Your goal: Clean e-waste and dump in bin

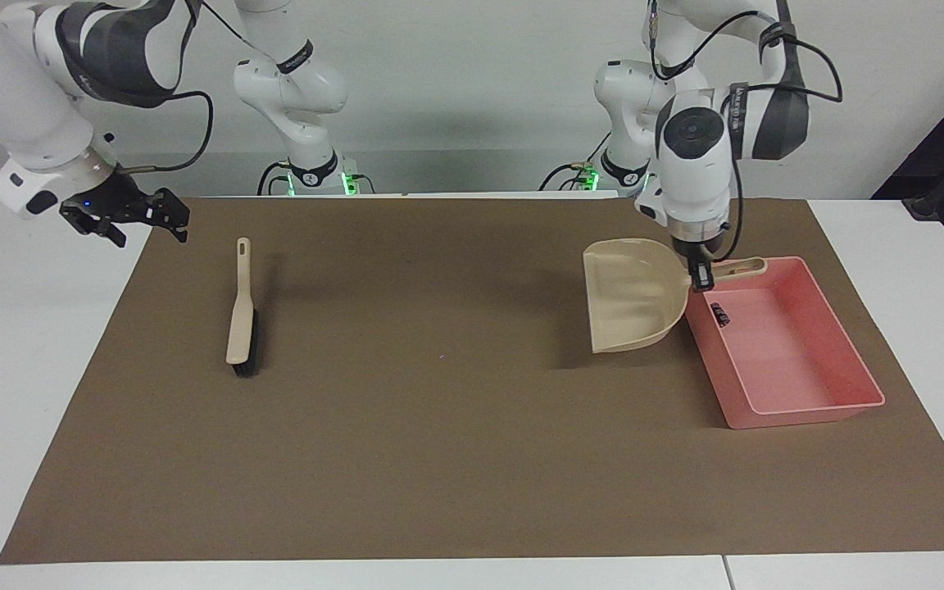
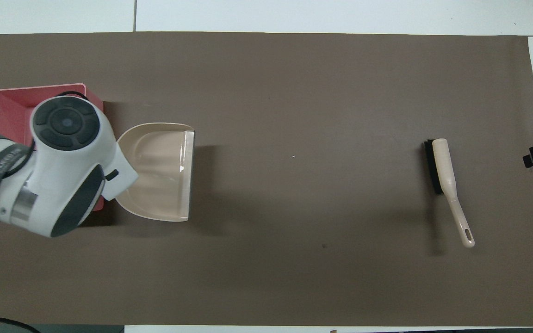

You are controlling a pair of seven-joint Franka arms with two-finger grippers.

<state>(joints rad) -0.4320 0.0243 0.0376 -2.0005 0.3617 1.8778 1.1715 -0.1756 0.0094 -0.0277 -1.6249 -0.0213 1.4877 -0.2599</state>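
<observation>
I need to set the beige dustpan on the brown mat (image 2: pixel 195 175) with my left gripper, beside the pink bin, facing the brush.
The pink bin (image 1: pixel 791 406) stands on the brown mat at the left arm's end; in the overhead view its whole far side (image 2: pixel 5 99) shows past the left arm. A dark stubby e-waste piece (image 1: pixel 719 314) lies in it. The white piece does not show. My left gripper (image 1: pixel 701 277) is shut on the handle of the beige dustpan (image 1: pixel 632 295), which hangs level just above the mat beside the bin, mouth toward the table's middle (image 2: pixel 160 171). My right gripper (image 1: pixel 124 215) is open and empty, raised over the mat's edge at the right arm's end.
A beige brush with black bristles (image 1: pixel 241 315) lies on the mat toward the right arm's end, and shows in the overhead view (image 2: pixel 447 180). The brown mat (image 1: pixel 439 459) covers most of the white table.
</observation>
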